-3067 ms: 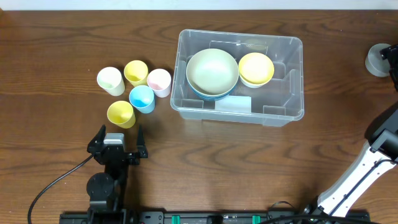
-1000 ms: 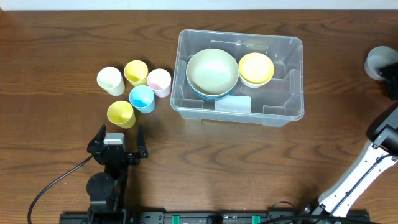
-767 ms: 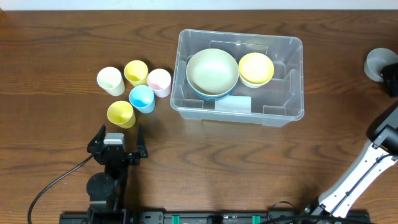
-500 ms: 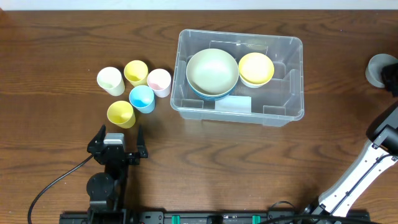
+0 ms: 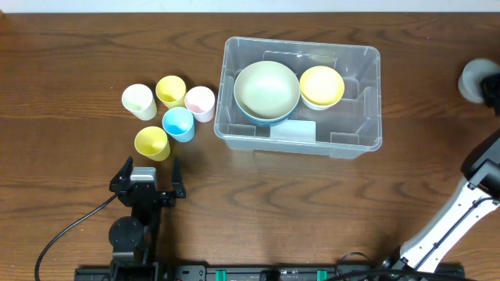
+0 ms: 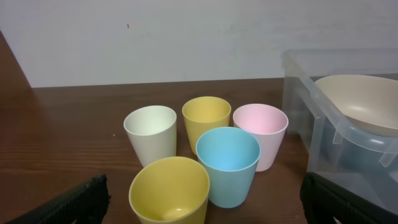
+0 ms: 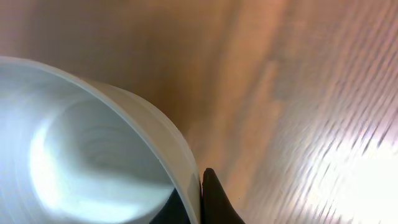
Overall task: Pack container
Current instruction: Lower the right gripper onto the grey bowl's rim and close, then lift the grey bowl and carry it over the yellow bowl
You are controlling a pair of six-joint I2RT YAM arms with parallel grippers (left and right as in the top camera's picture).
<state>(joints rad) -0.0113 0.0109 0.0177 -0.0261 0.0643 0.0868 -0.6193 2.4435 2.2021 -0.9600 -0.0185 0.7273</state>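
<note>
The robot's right gripper needs to release the grey bowl inside the yellow bowl (image 5: pixel 329 88) in the clear container.
The clear container (image 5: pixel 368 109) stands right of centre and holds a large pale green bowl (image 5: pixel 266 89) stacked on a blue one, plus a yellow bowl (image 5: pixel 321 86). A grey bowl (image 5: pixel 473 79), blurred, sits at the far right edge. My right gripper (image 5: pixel 492 92) is shut on its rim. In the right wrist view the rim (image 7: pixel 146 127) is pinched between the dark fingertips (image 7: pixel 214 198). My left gripper (image 5: pixel 149 166) stands open just in front of several cups. Its black fingers (image 6: pixel 78 200) are open just short of a yellow cup (image 6: pixel 169 191), without touching it.
The cup cluster left of the container has a white cup (image 5: pixel 138 101), a yellow cup (image 5: pixel 170 90), a pink cup (image 5: pixel 200 102), a blue cup (image 5: pixel 178 122) and a second yellow cup (image 5: pixel 151 143). The right arm's white link (image 5: pixel 449 222) crosses the lower right corner.
My right gripper has closed on the grey bowl's rim, and the bowl has shifted slightly and now looks blurred. The left arm, cups and container have not moved.
</note>
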